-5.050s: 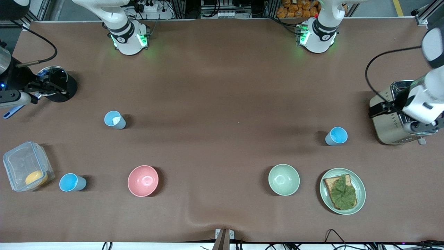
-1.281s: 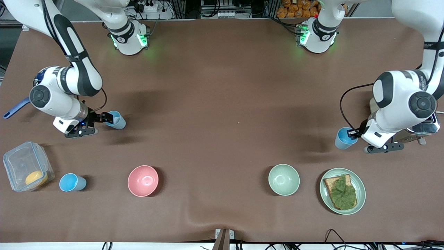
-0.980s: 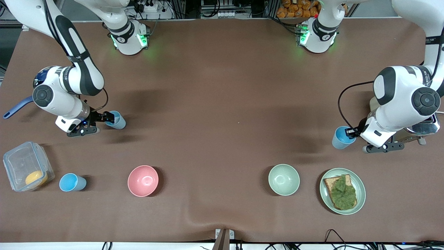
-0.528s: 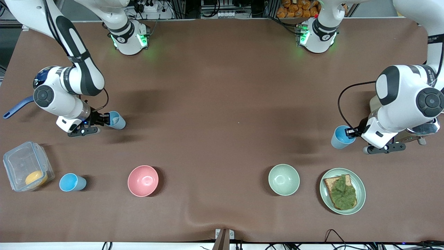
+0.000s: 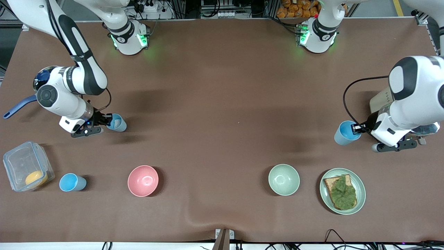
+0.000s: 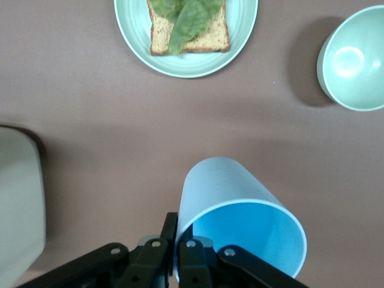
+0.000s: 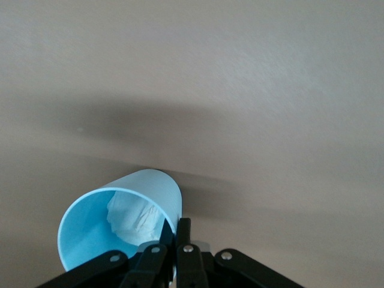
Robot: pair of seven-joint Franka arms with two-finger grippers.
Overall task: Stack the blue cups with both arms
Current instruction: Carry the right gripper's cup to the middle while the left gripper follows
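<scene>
Next, my right gripper lets go of the paler blue cup on the open table midway (image 5: 220, 104) between both of my arms, closer to my bases than the bowls are.
My right gripper (image 5: 106, 120) is shut on the rim of the paler blue cup (image 5: 117, 123), which has a white patch inside and sits low at the table toward the right arm's end. The right wrist view shows that cup (image 7: 102, 234) with one finger inside and one outside the wall, the gripper (image 7: 179, 235) pinching it. My left gripper (image 5: 357, 128) is shut on the rim of a second blue cup (image 5: 345, 132) and holds it tilted, a little above the table beside the toaster; the left wrist view shows the cup (image 6: 228, 192) and gripper (image 6: 179, 240). A third blue cup (image 5: 71, 182) stands free, nearer the front camera.
A pink bowl (image 5: 143, 180) and a pale green bowl (image 5: 283, 179) stand nearer the front camera. A green plate with toast and lettuce (image 5: 342, 191) is beside the green bowl. A toaster (image 5: 380, 100) and a clear lidded box (image 5: 26, 166) are at the table's ends.
Both arms came in and closed on a cup each. In the last half second my left gripper raised its cup and drew it toward the toaster. The right cup shifted slightly.
</scene>
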